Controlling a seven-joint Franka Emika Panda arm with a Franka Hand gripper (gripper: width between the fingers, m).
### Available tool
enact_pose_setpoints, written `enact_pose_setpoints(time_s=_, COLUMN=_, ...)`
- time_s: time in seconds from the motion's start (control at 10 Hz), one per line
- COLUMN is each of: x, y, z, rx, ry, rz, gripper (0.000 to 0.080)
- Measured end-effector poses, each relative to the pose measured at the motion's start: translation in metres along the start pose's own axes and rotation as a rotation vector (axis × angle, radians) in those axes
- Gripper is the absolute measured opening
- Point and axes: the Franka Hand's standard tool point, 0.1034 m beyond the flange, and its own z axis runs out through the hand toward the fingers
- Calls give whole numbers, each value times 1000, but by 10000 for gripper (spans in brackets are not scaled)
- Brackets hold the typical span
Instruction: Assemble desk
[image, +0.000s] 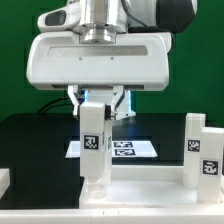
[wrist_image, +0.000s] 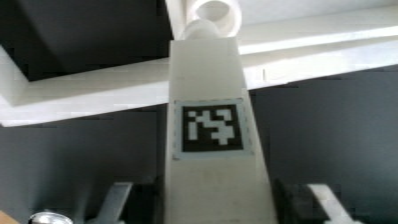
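Observation:
My gripper needs to lower the white desk leg into the tabletop's near corner (image: 96, 191) (wrist_image: 212, 22), opposite the other upright legs; it's too early to let go.
I hold a white square-section desk leg (image: 93, 150) upright, and its black-and-white tag faces the exterior camera. My gripper (image: 97, 103) is shut on the leg's upper end, with a finger on each side. The leg's lower end hangs just above the white tabletop panel (image: 150, 196) lying along the front. In the wrist view the leg (wrist_image: 217, 90) runs away from my gripper (wrist_image: 217, 205) to a rounded peg tip over the tabletop's rim (wrist_image: 80, 100). The peg sits in no hole yet.
More white tagged leg pieces (image: 197, 148) stand upright at the exterior view's right, on or behind the tabletop. The marker board (image: 128, 149) lies flat on the black table behind the held leg. A small white piece (image: 5, 181) shows at the left edge.

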Motion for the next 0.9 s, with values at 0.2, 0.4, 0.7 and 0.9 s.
enact_pose_setpoints(time_s=0.2, x=-2, y=-2, z=4, rx=-2, ry=-1, rz=5, gripper=284)
enact_pose_setpoints(time_s=0.4, x=-8, y=-6, z=8, rx=-1, ry=-11, rz=2, gripper=284)
enact_pose_setpoints(time_s=0.7, x=-12, y=-6, z=14, rx=-10, ry=-6, rz=-1, gripper=284)
enact_pose_setpoints(time_s=0.9, x=-19, y=-5, z=20, rx=-20, ry=-3, rz=-8, gripper=284)
